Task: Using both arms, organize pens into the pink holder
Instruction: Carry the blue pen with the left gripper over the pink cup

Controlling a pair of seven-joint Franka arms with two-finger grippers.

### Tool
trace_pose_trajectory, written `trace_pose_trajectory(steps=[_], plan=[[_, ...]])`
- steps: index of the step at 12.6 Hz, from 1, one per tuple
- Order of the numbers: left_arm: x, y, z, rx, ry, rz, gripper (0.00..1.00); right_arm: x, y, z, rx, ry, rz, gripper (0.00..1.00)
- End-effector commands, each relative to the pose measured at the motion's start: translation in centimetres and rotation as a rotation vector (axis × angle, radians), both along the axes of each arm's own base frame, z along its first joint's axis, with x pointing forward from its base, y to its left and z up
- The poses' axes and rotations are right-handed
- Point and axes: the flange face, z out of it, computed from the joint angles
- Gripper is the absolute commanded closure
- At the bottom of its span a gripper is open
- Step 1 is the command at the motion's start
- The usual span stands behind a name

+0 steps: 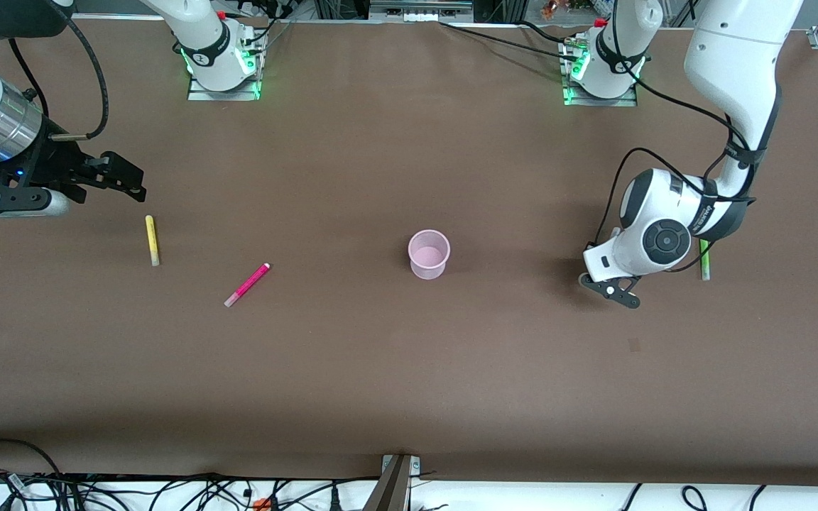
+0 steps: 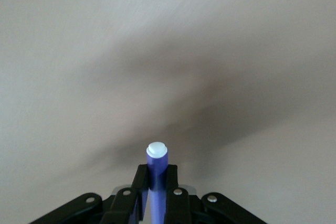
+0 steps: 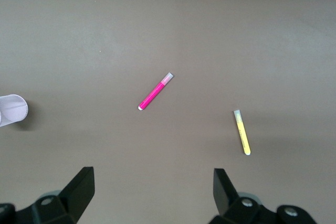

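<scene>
The purple pen, now held low beside the green pen, will be let go by my left gripper inside the pink holder point(image 1: 424, 255), where it will be against the rim facing the magenta pen.
The pink holder point(image 1: 429, 253) stands upright mid-table and looks empty; it also shows at the edge of the right wrist view point(image 3: 11, 109). The yellow pen point(image 1: 152, 240) point(image 3: 242, 132) and the magenta pen point(image 1: 246, 284) point(image 3: 155, 91) lie flat toward the right arm's end. The green pen point(image 1: 704, 260) lies toward the left arm's end, partly hidden by the left arm's wrist. My left gripper point(image 1: 616, 289) point(image 2: 156, 176) is low over the table beside the green pen, shut on the purple pen point(image 2: 157, 160). My right gripper point(image 1: 128, 177) point(image 3: 152, 179) is open and empty, up over the table near the yellow pen.
The brown table point(image 1: 409, 383) has bare room between the holder and each group of pens, and along its near edge. Cables point(image 1: 167, 493) run along the near edge off the table. The arm bases point(image 1: 223, 67) stand at the table's farthest edge.
</scene>
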Motion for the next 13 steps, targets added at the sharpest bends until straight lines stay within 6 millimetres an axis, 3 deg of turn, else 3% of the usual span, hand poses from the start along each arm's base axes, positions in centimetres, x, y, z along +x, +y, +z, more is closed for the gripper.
trace_pose_trajectory(steps=[1,3,5,7,10,13], plan=[[0.9,-4.4,5.7,-0.104,-0.051,-0.031,1.00,-0.2,-0.1,0.0,-0.016,0.004,0.010,0.00],[1.5,-8.9,8.6,-0.179,-0.081,-0.154,1.00,-0.6,0.0,-0.1,-0.020,0.030,0.015,0.00],[2.5,-11.2,11.2,-0.278,-0.107,-0.130,1.00,-0.7,0.1,-0.1,-0.022,0.030,0.016,0.00],[2.2,-13.5,12.1,-0.441,-0.079,-0.093,1.00,-0.6,0.0,-0.2,-0.036,0.029,0.021,0.00],[4.1,-16.2,12.3,-0.698,-0.086,-0.107,1.00,-0.6,0.0,-0.1,-0.052,0.024,0.025,0.00],[4.0,-21.3,13.7,-0.919,-0.079,-0.100,1.00,-0.3,0.0,0.0,-0.047,0.008,0.023,0.00]])
